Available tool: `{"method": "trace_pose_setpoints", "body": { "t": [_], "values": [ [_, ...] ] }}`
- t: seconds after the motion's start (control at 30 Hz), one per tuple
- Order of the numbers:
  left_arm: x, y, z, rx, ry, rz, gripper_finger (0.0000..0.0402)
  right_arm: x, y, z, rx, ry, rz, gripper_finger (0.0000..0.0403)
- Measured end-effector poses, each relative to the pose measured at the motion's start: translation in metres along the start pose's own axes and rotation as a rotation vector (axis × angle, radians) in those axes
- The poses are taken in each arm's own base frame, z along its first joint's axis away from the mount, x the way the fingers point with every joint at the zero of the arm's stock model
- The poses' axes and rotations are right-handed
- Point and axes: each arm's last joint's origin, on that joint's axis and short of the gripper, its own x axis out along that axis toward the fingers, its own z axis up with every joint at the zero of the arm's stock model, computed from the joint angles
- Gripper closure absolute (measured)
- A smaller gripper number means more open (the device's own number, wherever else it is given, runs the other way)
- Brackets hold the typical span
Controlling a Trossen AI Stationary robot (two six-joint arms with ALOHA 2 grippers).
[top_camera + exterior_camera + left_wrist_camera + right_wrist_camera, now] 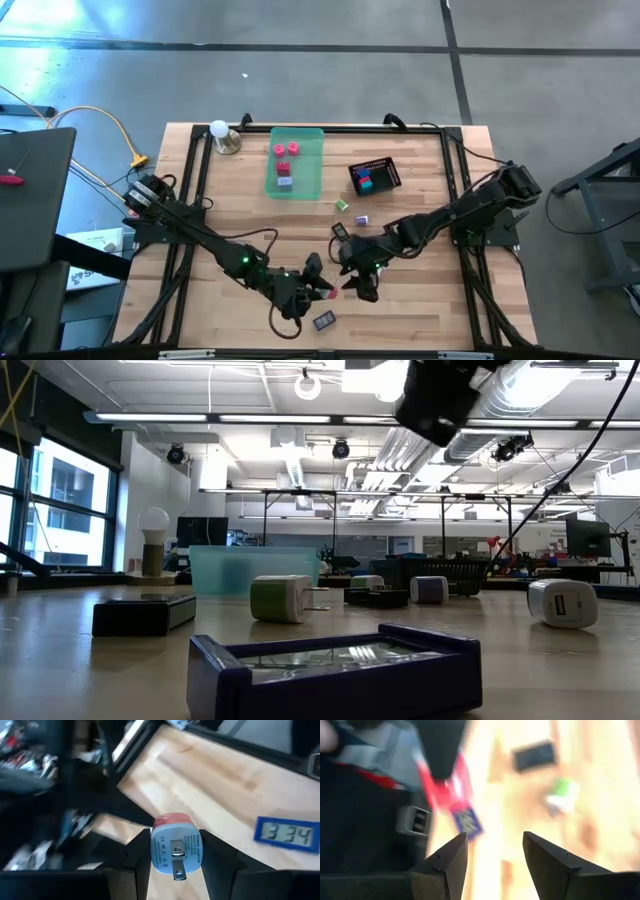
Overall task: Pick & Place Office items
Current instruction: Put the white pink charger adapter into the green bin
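My left gripper will let go of the plug adapter beside the darker pink piece in the green tray [299,167], toward the mesh basket.
My left gripper [318,290] hangs near the table's front middle, shut on a small pink-and-white plug adapter [175,845]. My right gripper [360,285] hovers just to its right, open, with nothing between its fingers [495,845]. A blue piece with a number display [323,321] lies flat on the table below them. A green-and-white piece [342,205], a lavender piece [362,220] and a black piece [340,230] lie on the table farther back. Pink pieces [286,150] lie in the green tray [310,175]. My left gripper pinches the adapter's two opposite sides [154,851] between its two fingers. The white face with its metal prongs [177,862] points back toward the wrist, and the pink end points away. The fingers slant down toward the table. The adapter is lifted clear of the table.
A black mesh basket [375,175] with coloured pieces stands at the back right. A lamp bulb on a stand [222,135] sits at the back left corner. A white adapter [560,603] lies on the table. A black frame [195,190] runs along the table's sides.
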Motion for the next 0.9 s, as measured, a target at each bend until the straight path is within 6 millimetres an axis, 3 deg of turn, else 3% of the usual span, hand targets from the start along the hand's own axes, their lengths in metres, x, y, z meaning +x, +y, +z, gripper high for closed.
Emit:
{"method": "trace_pose_setpoints", "body": {
  "t": [0.23,0.4,0.5,0.7,0.9],
  "values": [
    [-0.039,0.004,0.007,-0.076,0.065,-0.035,0.0275,-0.004,0.016,-0.028,0.084,0.052,-0.227,0.0225],
    [-0.053,0.021,-0.008,-0.063,0.296,0.137,0.0275,-0.002,0.036,-0.044,0.106,-0.016,-0.293,0.0225],
    [-0.058,0.047,-0.019,-0.133,0.415,0.131,0.0275,-0.002,0.048,-0.050,0.116,-0.058,-0.283,0.0226],
    [-0.062,0.119,-0.049,-0.333,0.563,0.104,0.0275,-0.002,0.065,-0.056,0.090,-0.115,-0.257,0.0228],
    [-0.077,0.190,-0.109,-0.591,0.699,0.121,0.0275,-0.003,0.071,-0.059,0.049,-0.133,-0.252,0.0229]
  ]
}}
